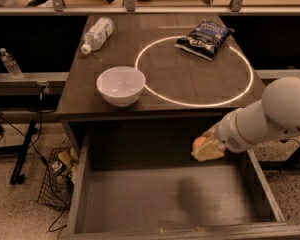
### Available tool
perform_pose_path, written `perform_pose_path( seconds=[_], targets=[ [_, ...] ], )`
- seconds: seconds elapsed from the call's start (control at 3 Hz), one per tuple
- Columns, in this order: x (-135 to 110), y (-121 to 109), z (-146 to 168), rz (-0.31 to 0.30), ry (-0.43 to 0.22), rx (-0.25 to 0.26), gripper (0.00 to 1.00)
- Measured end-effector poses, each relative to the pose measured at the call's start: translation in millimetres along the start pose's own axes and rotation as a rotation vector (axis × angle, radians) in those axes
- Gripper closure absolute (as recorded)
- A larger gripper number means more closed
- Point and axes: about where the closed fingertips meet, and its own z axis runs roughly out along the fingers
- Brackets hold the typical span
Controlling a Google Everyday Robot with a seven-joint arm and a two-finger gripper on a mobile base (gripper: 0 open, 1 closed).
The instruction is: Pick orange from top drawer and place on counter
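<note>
I should set the orange on the counter with my gripper, just in front of the middle of the glowing white circle (198,81).
The orange (199,143) shows as a small orange patch between the pale fingertips of my gripper (206,147), which is shut on it. The gripper holds it in the air above the open top drawer (140,199), just below the counter's front edge at the right. My white arm (270,116) reaches in from the right. The drawer's flat dark bottom shows only the gripper's shadow. The counter (165,74) above bears a glowing white circle (194,70).
A white bowl (121,85) sits near the counter's front left. A plastic bottle (97,34) lies at the back left. A dark chip bag (204,38) lies on the circle's far rim. A wire basket (60,181) stands on the floor left of the drawer.
</note>
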Motion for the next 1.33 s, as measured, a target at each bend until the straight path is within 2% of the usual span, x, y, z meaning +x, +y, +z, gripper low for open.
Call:
perform_pose_path(
  seconds=[0.33, 0.67, 1.0, 1.33],
  targets=[
    [-19.7, -24.8, -51.3, -0.016, -0.056, 0.061, 1.0],
    [-41.2, -50.6, -83.3, -0.043, -0.136, 0.105, 1.0],
    [-67.3, -70.7, -86.4, -0.086, -0.188, 0.125, 1.0],
    [-101.2, -92.1, -71.1, -0.138, -0.23, 0.139, 1.0]
  ],
)
